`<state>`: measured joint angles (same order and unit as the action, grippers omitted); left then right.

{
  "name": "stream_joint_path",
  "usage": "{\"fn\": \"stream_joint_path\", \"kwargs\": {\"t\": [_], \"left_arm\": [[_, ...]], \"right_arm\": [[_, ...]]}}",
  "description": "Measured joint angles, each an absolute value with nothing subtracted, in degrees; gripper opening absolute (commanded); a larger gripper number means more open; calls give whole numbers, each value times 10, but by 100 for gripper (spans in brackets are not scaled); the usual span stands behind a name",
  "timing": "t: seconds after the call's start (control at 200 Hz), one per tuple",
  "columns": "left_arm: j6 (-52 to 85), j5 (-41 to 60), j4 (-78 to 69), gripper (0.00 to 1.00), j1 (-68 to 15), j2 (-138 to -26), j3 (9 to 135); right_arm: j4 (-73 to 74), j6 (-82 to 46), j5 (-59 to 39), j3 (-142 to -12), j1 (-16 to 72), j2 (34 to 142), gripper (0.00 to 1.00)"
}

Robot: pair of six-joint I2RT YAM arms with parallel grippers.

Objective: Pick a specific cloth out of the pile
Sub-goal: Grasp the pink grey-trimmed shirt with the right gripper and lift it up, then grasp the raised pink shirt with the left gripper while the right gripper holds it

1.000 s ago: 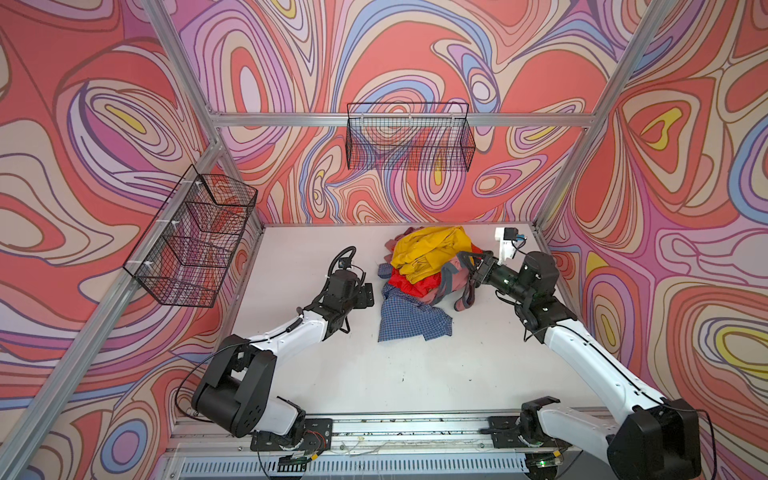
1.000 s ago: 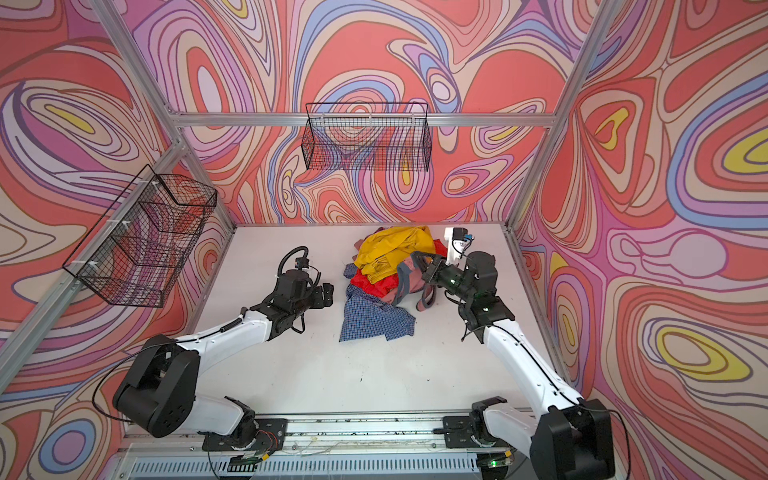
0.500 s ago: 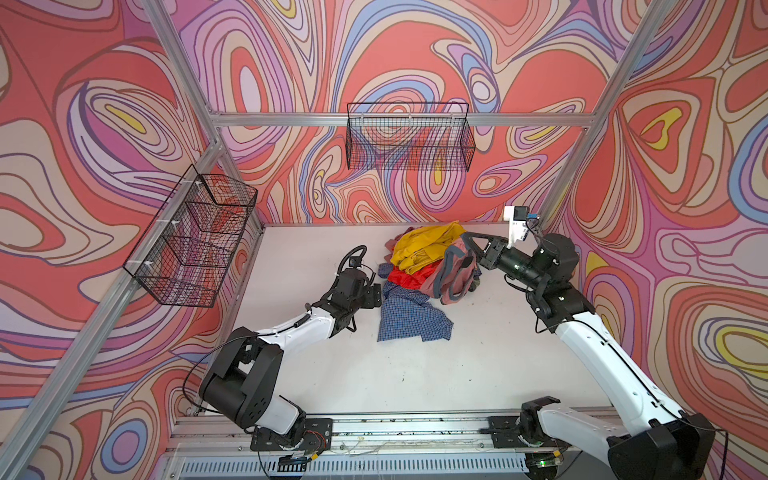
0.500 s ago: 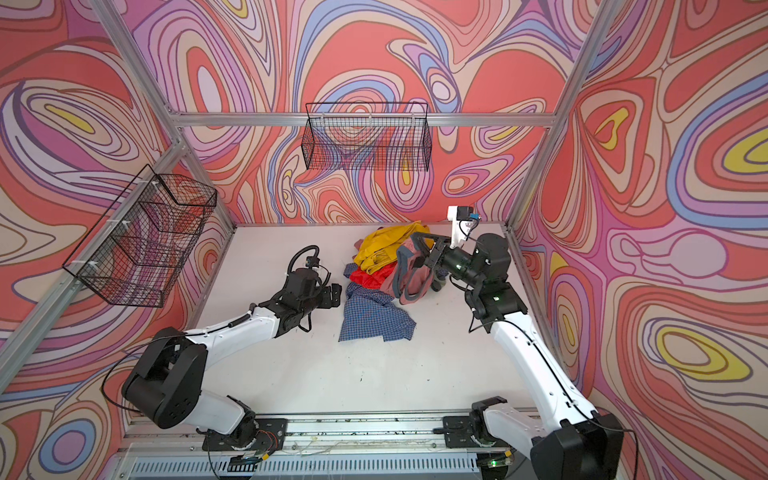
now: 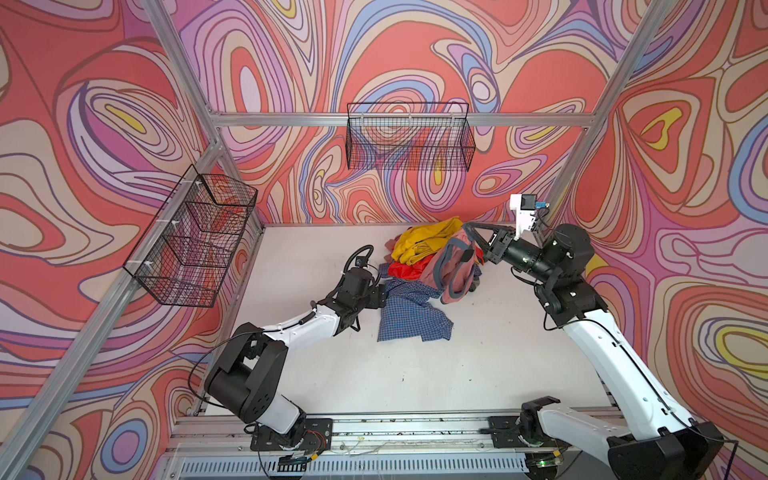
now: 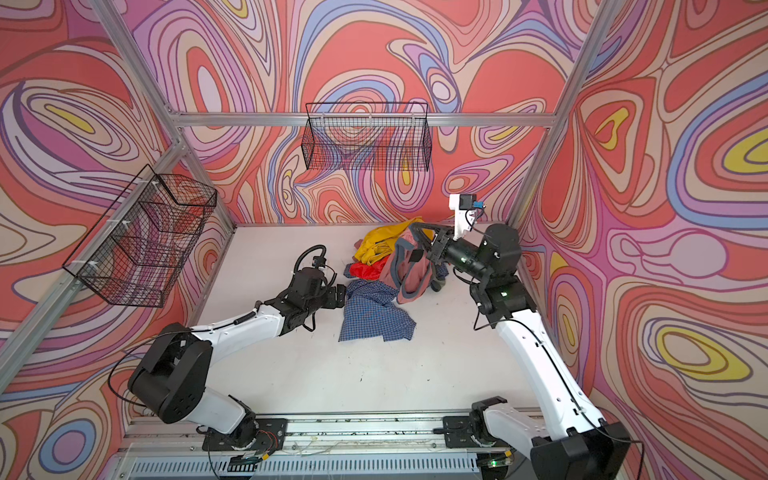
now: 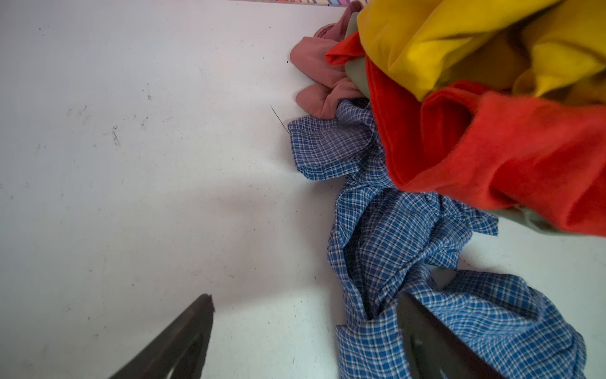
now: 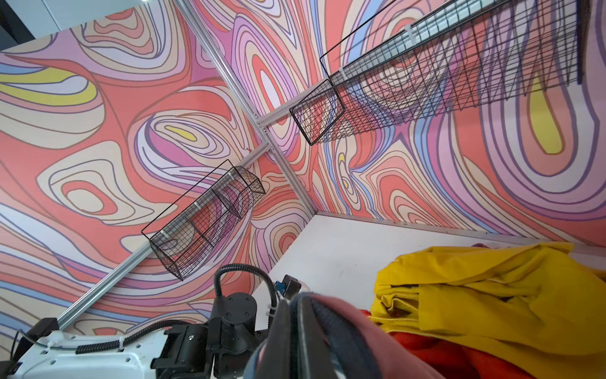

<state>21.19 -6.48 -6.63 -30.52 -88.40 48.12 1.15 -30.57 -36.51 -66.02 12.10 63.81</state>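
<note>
The robot's left gripper needs to next go to the dusty pink-mauve cloth and close on its dark grey-blue trim (image 5: 460, 260), just below the right gripper.
The cloth (image 5: 455, 266) (image 6: 409, 274), dusty pink-mauve with dark grey-blue trim, hangs lifted over the right side of the pile. My right gripper (image 5: 468, 227) (image 6: 416, 227) (image 8: 296, 315) is shut on its trim band (image 8: 341, 331). The pile holds a mustard-yellow garment (image 5: 424, 245) (image 8: 492, 295), a bright red one (image 5: 405, 270) (image 7: 492, 157) and a blue checked shirt (image 5: 409, 316) (image 7: 393, 229). My left gripper (image 5: 380, 291) (image 6: 340, 293) (image 7: 304, 297) is open and low over the table at the shirt's left edge, with one finger (image 7: 423, 334) over the checked fabric.
A black wire basket (image 5: 409, 137) hangs on the back wall and a partitioned one (image 5: 195, 241) on the left wall. A pink fold (image 7: 318, 75) lies at the pile's far edge. White table (image 5: 332, 374) stretches in front of the pile.
My right gripper has risen and drawn back to the right, pulling the cloth up off the pile. My left gripper has moved right, up to the checked shirt's edge.
</note>
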Motion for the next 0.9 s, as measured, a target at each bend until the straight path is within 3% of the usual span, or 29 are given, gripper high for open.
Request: {"fn": "stream_joint_path", "kwargs": {"t": [0.902], "left_arm": [[209,-75,-68,90,-343,-927,518]], "right_arm": [[9,-296,-409,-691,121,613,0]]}}
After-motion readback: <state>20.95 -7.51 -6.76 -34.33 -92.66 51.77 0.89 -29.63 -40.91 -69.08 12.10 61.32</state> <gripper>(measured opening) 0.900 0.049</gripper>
